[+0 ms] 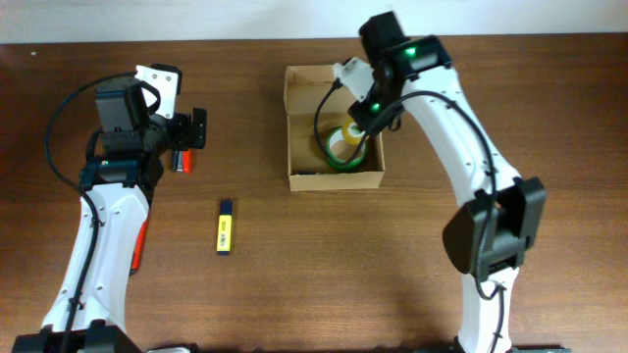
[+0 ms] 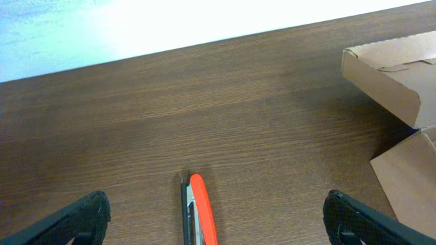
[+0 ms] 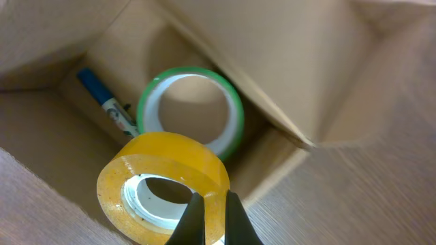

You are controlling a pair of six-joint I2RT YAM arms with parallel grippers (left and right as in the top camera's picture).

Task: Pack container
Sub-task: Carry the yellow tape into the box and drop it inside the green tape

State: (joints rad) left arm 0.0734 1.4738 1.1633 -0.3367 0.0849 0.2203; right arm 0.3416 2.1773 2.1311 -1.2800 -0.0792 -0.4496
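Next, the left gripper closes around the middle of the orange-and-black stapler (image 1: 182, 159) (image 2: 200, 229), keeping its orange and black halves together.
The container (image 1: 294, 108) is an open tan cardboard box at the table's centre back. My right gripper (image 1: 361, 120) is over it, shut on the wall of a yellow tape roll (image 3: 163, 178) that hangs above the box's inside. A green tape roll (image 3: 191, 109) and a blue pen (image 3: 102, 101) lie on the box floor. The green roll also shows in the overhead view (image 1: 337, 149). My left gripper (image 2: 218, 216) is open and still well above an orange-and-black stapler on the table. The box's corner (image 2: 392, 71) shows at right in the left wrist view.
A yellow-and-blue marker (image 1: 225, 226) lies on the table in front of the box, to its left. A red object (image 1: 138, 245) lies partly under my left arm. The left gripper (image 1: 188, 132) sits well to the left of the box.
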